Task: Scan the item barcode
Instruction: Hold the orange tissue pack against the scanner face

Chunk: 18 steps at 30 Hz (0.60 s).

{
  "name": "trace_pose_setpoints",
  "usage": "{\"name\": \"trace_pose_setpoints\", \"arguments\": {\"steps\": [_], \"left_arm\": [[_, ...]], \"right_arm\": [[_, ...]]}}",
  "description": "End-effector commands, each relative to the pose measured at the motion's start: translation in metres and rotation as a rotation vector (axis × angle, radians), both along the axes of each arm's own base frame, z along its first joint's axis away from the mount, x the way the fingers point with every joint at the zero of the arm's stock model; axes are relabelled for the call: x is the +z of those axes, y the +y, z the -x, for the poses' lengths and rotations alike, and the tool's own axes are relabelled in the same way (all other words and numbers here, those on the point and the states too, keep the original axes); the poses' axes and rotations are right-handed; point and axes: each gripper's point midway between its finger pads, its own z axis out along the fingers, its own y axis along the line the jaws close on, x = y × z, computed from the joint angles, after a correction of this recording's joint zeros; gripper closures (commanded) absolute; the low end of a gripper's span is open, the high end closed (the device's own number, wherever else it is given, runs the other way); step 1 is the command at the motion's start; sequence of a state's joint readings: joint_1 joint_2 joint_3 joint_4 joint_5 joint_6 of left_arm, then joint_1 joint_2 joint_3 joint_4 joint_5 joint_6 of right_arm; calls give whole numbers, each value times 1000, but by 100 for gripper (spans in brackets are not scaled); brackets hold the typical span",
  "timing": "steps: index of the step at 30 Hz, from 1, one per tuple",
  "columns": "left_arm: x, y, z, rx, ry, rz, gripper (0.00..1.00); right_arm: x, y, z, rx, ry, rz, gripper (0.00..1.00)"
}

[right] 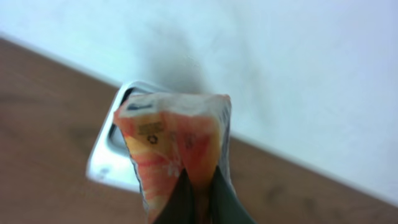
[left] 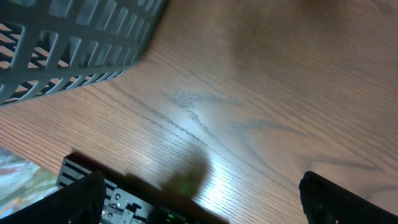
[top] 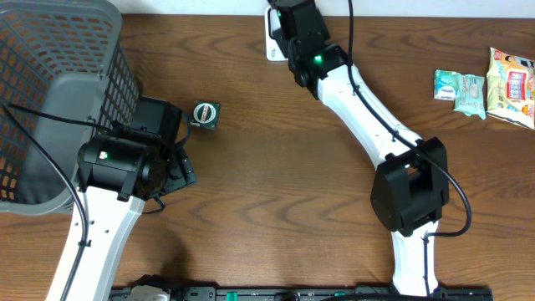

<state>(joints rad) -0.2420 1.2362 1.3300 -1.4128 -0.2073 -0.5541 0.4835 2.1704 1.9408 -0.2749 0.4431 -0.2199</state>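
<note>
I need to release the orange tissue pack with my right gripper on top of the teal packet [top: 480, 91] beside the larger snack packet.
In the right wrist view my right gripper [right: 202, 208] is shut on an orange and red tissue packet [right: 171, 146], pinching its lower end so it stands up between the dark fingers. Just behind the packet lies the white scanner [right: 107, 155], against the white wall. From overhead the scanner [top: 272, 43] peeks out at the table's far edge, and the right arm hides the packet. Beside the basket, well above the wood, my left gripper [left: 211, 208] stands open with nothing between its fingers [left: 78, 199].
A grey mesh basket [top: 58, 92] fills the far left corner. A small square dark green item [top: 205, 114] with a white ring on it lies just right of the left arm. Several snack packets [top: 460, 90] lie at the far right, one larger [top: 512, 88].
</note>
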Motion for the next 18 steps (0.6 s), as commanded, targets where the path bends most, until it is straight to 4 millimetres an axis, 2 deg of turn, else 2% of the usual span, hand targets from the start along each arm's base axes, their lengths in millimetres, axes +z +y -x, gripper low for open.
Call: {"name": "trace_pose_setpoints", "arguments": {"steps": [1, 6, 14, 18], "left_arm": [[0, 0, 1, 16, 0, 7, 2], [0, 0, 1, 16, 0, 8, 2], [0, 0, 1, 16, 0, 7, 2], [0, 0, 1, 16, 0, 7, 2]], "right_arm": [[-6, -13, -15, -18, -44, 133, 99], [-1, -2, -34, 60, -150, 269, 99], [-27, 6, -51, 79, -197, 313, 99], [-32, 16, -55, 119, -224, 298, 99]]}}
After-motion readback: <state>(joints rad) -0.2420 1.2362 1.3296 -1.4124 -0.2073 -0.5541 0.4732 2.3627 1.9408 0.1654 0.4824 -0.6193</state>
